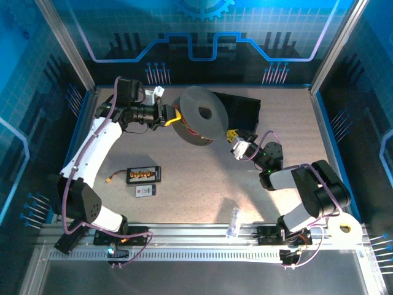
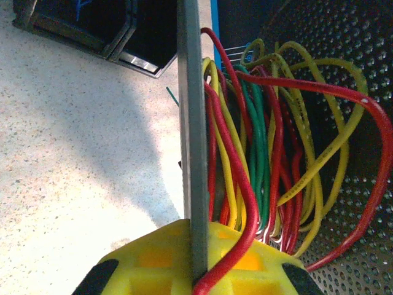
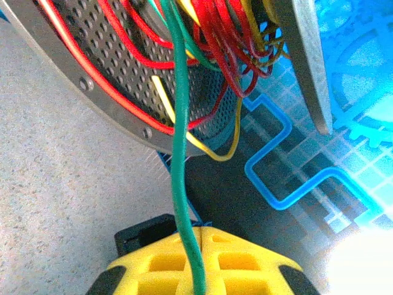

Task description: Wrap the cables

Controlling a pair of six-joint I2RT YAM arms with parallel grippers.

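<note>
The robot's right gripper should release the green cable so that it hangs loose at the grey spool's front edge (image 1: 201,139).
A grey spool (image 1: 202,117) is held up over the back middle of the table. Red, yellow and green cables (image 2: 264,141) are wound loosely round its perforated core. My left gripper (image 2: 198,246) reaches in from the left, its yellow fingers (image 2: 147,258) shut on the spool's thin grey flange (image 2: 191,123). A red cable (image 2: 245,203) runs down into the same jaws. My right gripper (image 3: 198,236), at the spool's lower right (image 1: 236,138), is shut on a green cable (image 3: 180,160) that runs up to the winding (image 3: 215,31).
A black bin (image 1: 242,107) lies behind the spool. A small black board with orange connectors (image 1: 143,175) and a small grey piece (image 1: 145,191) lie front left. A clear small item (image 1: 234,221) and a white tape roll (image 1: 344,228) sit near the front rail.
</note>
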